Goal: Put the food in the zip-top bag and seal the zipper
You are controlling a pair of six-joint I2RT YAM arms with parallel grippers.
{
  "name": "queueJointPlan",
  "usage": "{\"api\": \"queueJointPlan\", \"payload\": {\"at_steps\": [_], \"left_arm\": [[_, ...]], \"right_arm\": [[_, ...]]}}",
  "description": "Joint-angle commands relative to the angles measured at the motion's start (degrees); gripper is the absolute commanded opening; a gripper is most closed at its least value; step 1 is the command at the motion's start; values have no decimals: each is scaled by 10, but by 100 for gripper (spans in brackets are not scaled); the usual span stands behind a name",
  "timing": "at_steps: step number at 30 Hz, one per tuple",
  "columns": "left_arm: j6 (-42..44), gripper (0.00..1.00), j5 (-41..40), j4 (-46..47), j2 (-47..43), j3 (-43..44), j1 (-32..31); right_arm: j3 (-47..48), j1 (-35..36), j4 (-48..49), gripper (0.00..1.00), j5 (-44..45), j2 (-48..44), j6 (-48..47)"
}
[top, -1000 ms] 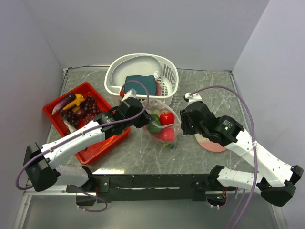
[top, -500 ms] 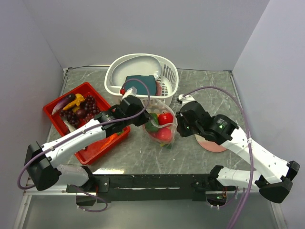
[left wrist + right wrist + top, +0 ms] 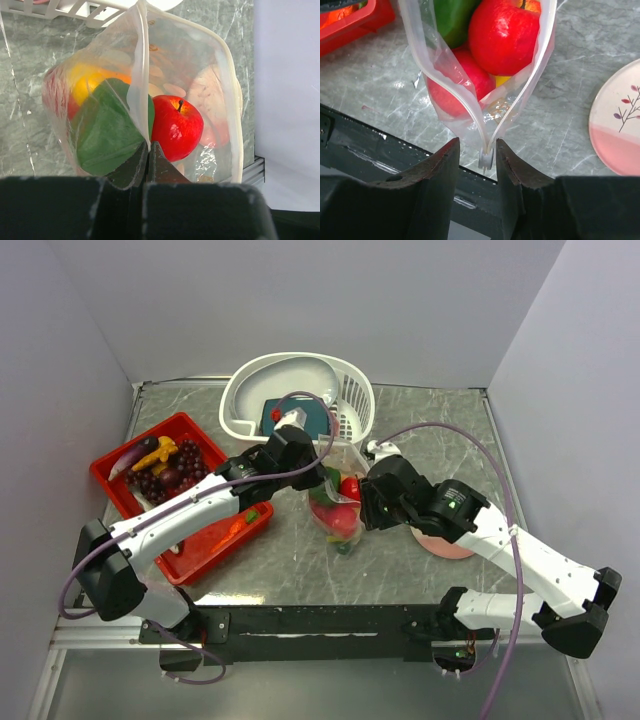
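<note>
Next, my right gripper closes on the bag's near end (image 3: 486,158) first, as my left gripper holds the bag's rim open. Then my left gripper should move there before sealing.
The zip-top bag (image 3: 338,512) stands open between my grippers, holding red apples (image 3: 349,488) and a green pepper (image 3: 322,504). My left gripper (image 3: 318,472) is shut on the bag's far rim (image 3: 142,75) and holds it up; an apple (image 3: 177,125), the pepper (image 3: 105,130) and an orange piece (image 3: 87,82) show through the plastic. My right gripper (image 3: 477,145) is narrowly open around the zipper (image 3: 455,95) slider (image 3: 485,159) at the bag's near end, with a small gap on the left. Apples (image 3: 505,35) lie just beyond it. Grapes (image 3: 172,476) and a banana (image 3: 160,452) lie in the red tray (image 3: 200,550).
A white slotted basket (image 3: 352,390) with a teal block (image 3: 312,416) stands behind the bag. A pink plate (image 3: 448,544) lies under my right arm and shows in the right wrist view (image 3: 620,125). The table's black front rail (image 3: 370,150) runs close below the bag.
My left gripper has moved slightly right and back, pulling the bag's rim along so the bag stands narrower. My right gripper has moved left to the bag's near end.
</note>
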Motion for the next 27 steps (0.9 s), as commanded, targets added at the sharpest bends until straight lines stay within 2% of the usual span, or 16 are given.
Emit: {"api": "queueJointPlan", "payload": {"at_steps": [1, 8, 10, 14, 16, 18, 19, 20, 22, 23, 25, 27], "left_arm": [[20, 1, 8, 19, 0, 22, 0], [24, 1, 12, 22, 5, 22, 0], [24, 1, 12, 23, 5, 22, 0], [24, 1, 16, 26, 5, 20, 0], [27, 1, 16, 26, 6, 21, 0], [38, 2, 14, 30, 3, 19, 0], [43, 4, 17, 37, -2, 17, 0], [48, 14, 19, 46, -8, 10, 0], [64, 25, 19, 71, -30, 0, 0], [69, 35, 16, 77, -39, -9, 1], [81, 42, 14, 90, -57, -16, 1], [91, 42, 13, 92, -65, -21, 0]], "right_arm": [[33, 1, -7, 43, 31, -4, 15], [31, -1, -20, 38, 48, -8, 19], [28, -3, -20, 32, 46, -8, 18], [26, -4, -24, 29, 51, -4, 18], [29, -4, -27, 21, 54, -4, 19], [32, -3, -27, 17, 52, -3, 18], [32, -3, -27, 15, 51, -2, 17], [33, -4, -29, 14, 51, 2, 19], [34, -5, -29, 11, 48, 3, 20], [35, -3, -29, 10, 46, 5, 20], [36, -3, -26, 8, 37, 6, 20], [38, -4, -24, 5, 32, 9, 23]]}}
